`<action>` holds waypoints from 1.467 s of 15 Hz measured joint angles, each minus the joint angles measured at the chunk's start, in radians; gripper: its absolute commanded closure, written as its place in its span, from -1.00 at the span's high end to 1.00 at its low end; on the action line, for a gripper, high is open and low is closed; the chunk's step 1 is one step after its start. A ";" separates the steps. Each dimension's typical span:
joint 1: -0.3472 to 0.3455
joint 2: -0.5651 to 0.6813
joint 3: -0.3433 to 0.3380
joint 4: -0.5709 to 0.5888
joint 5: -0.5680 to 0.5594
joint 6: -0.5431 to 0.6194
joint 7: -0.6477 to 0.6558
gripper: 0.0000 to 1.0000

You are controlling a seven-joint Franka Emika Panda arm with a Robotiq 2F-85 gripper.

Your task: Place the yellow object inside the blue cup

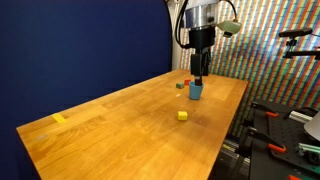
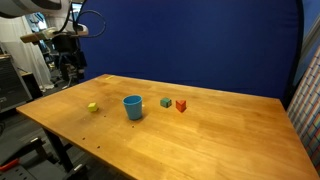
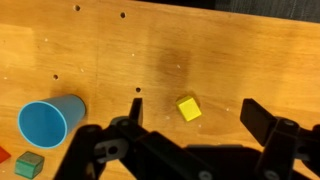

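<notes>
My gripper is to go down next and close on the opposite sides of the yellow object (image 1: 182, 116) (image 3: 189, 108), which is lying on the wooden table near the blue cup.
The yellow object (image 3: 187, 108) is a tiny bright yellow cube lying on the wooden table; it shows in both exterior views (image 1: 182, 116) (image 2: 92, 107). The blue cup (image 3: 48, 120) stands upright and open-topped a short way from it, also in both exterior views (image 1: 195, 91) (image 2: 133, 107). My gripper (image 3: 193, 106) is open and empty, held well above the table, with the cube showing between its two fingers in the wrist view. It shows in both exterior views (image 1: 200, 70) (image 2: 68, 68).
A green block (image 2: 166, 102) and a red block (image 2: 181, 105) sit beyond the cup; both appear at the wrist view's lower left, green (image 3: 29, 163) and red (image 3: 3, 155). A flat pale yellow patch (image 1: 59, 118) lies near one table corner. Equipment stands off the table edge (image 1: 285, 125).
</notes>
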 measured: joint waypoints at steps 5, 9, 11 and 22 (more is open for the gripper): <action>0.002 0.123 -0.029 0.004 -0.068 0.089 0.012 1.00; 0.018 0.219 -0.052 0.023 -0.070 0.134 0.012 1.00; 0.034 0.268 -0.064 0.042 -0.070 0.150 0.012 1.00; 0.116 0.478 -0.132 0.220 -0.104 0.164 -0.002 0.46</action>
